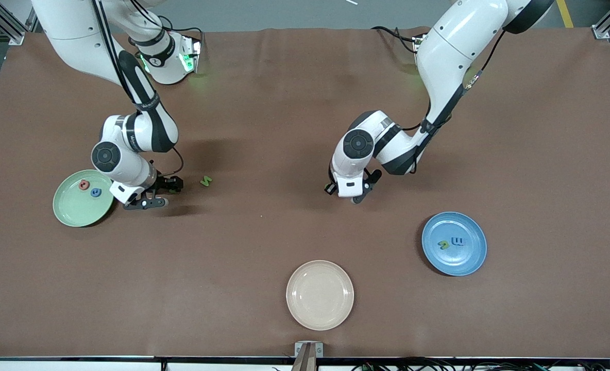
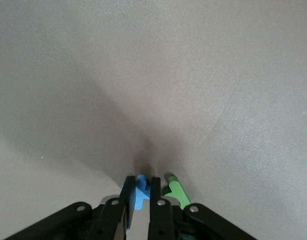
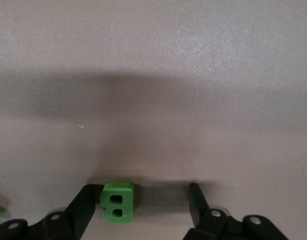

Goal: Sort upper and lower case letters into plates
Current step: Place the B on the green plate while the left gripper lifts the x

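One finger of my left gripper lies over the side of the blue letter. Next, I open it and take the whole blue letter (image 2: 142,191) before I lift it.
My left gripper (image 1: 354,197) is down at the table's middle, shut on a small blue letter (image 2: 140,195) that stands between its fingers (image 2: 156,210). A green letter (image 2: 177,193) lies just outside one finger. My right gripper (image 1: 163,194) is low beside the light green plate (image 1: 73,214) and stands open. A green letter B (image 3: 118,201) rests against one of its fingers (image 3: 86,205), with a wide gap to the other. The green plate holds a red-pink letter (image 1: 84,184) and a blue one (image 1: 96,192). The blue plate (image 1: 472,257) holds a green letter (image 1: 443,244) and a blue letter (image 1: 458,241).
A loose green letter (image 1: 206,181) lies on the brown table (image 1: 264,242) beside the right gripper, toward the middle. A cream plate (image 1: 319,293) with nothing in it sits nearest the front camera.
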Robot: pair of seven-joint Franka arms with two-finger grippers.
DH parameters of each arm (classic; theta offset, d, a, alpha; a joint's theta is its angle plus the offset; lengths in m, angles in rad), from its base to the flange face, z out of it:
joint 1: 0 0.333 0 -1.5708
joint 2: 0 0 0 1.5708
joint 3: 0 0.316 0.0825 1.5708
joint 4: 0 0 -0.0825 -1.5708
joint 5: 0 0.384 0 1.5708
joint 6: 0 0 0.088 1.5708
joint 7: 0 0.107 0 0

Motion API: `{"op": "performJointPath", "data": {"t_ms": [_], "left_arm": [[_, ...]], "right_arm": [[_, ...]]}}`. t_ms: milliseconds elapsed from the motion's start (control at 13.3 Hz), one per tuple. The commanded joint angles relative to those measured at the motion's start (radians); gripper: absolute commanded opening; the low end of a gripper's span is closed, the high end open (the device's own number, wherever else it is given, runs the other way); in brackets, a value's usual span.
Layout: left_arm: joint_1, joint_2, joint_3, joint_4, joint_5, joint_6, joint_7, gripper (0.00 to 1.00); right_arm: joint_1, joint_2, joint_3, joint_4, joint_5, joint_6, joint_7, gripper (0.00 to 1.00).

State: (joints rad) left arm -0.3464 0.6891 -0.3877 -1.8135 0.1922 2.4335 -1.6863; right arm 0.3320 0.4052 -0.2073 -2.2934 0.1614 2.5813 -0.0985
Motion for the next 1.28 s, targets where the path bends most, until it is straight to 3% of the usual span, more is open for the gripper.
{"op": "performJointPath", "data": {"t_ms": [0,226,829,1206], "left_arm": [[-0.008,0.041,0.006,0.023,0.019,0.007,-0.006,0.17],[0.0,0.038,0.006,0.032,0.05,0.001,-0.016,0.19],[0.036,0.04,0.006,0.026,0.041,-0.005,-0.084,0.22],[0.044,0.046,0.006,0.019,0.036,-0.005,-0.084,0.29]], "right_arm": [[0.009,-0.014,-0.003,-0.026,0.046,0.003,0.006,0.74],[0.01,-0.014,-0.003,-0.034,0.055,0.0,0.006,0.74],[0.019,-0.014,-0.003,-0.034,0.059,-0.001,0.006,0.36],[0.019,-0.023,-0.004,-0.032,0.058,-0.033,0.006,0.22]]}}
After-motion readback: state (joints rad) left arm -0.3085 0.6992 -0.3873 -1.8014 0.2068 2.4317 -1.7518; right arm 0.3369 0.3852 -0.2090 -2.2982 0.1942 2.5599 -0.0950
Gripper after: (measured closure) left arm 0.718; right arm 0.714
